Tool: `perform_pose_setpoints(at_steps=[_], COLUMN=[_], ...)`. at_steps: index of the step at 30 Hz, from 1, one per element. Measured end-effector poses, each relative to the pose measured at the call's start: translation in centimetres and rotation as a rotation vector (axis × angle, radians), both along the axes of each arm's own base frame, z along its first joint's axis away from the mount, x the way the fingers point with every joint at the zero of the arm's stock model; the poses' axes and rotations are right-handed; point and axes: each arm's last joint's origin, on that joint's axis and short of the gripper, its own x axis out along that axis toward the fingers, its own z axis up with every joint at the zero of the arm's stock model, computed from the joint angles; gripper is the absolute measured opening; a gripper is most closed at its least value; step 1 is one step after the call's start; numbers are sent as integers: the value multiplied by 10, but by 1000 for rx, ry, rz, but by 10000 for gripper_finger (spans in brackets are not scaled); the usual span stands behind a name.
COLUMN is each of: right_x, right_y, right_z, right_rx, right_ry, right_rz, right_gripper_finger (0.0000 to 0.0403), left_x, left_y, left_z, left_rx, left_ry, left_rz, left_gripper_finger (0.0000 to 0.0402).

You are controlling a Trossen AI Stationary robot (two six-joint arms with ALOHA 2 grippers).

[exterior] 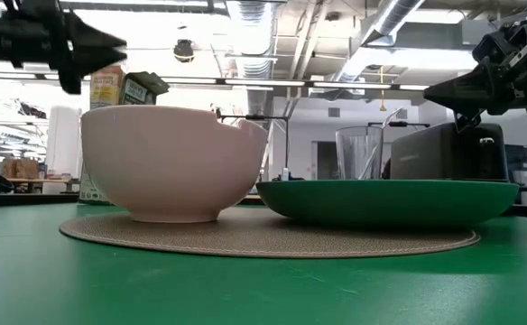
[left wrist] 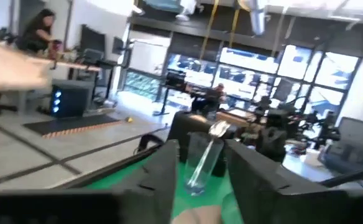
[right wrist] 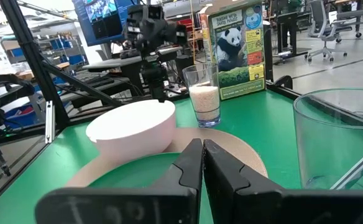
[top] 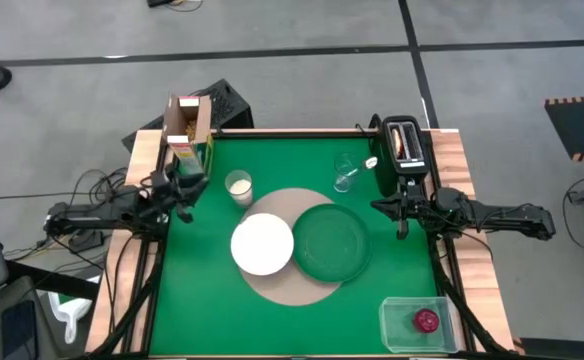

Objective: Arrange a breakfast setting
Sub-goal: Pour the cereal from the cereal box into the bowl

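My left gripper needs to close on the cereal box's long brown top flap [top: 204, 122], on the side that faces the green tabletop.
The round tan mat [top: 294, 285] lies mid-table and bears the white bowl [top: 262, 244] and the dark-green plate [top: 330, 240] side by side. A yellow-green cereal box [top: 187, 130] stands upright at the far left, with a glass of white grains [top: 238, 186] beside it. A spoon [top: 362, 165] leans in a clear glass [top: 345, 178]. The red fruit [top: 427, 320] lies in a clear tub [top: 397, 312]. My left gripper [top: 186, 200] hovers open near the cereal box, with nothing between its fingers [left wrist: 163, 168]. My right gripper [top: 404, 222] hangs shut and empty beside the plate's right rim.
A black toaster [top: 404, 145] stands at the table's far right corner, just behind my right arm. The tub sits at the near right corner. Bare green tabletop shows along the near edge and at the near left. A person sits in the room far beyond the table.
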Motion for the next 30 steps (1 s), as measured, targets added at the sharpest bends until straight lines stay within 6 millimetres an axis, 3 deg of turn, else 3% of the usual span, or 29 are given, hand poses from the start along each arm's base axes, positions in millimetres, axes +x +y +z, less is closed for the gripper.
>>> perform_pose_setpoints(at_steps=[5, 10, 20, 27, 30], right_x=[0, 0, 0, 0, 0], right_y=[0, -1, -1, -1, -1], right_z=[1, 4, 7, 7, 7], right_rx=[-8, -54, -59, -59, -59], right_ry=[-10, -34, -67, -64, -61], right_rz=[-2, -13, -14, -17, -20], right_gripper_finger=[44, 44, 44, 44, 44], left_x=[-9, -8, 14, 21, 25], left_y=[2, 3, 5, 14, 20], left_z=[22, 43, 114, 174, 191], left_rx=[22, 11, 11, -54, -106], left_ry=[72, 158, 377, 591, 676], left_rz=[79, 104, 189, 341, 355], left_gripper_finger=[232, 278, 279, 278, 278])
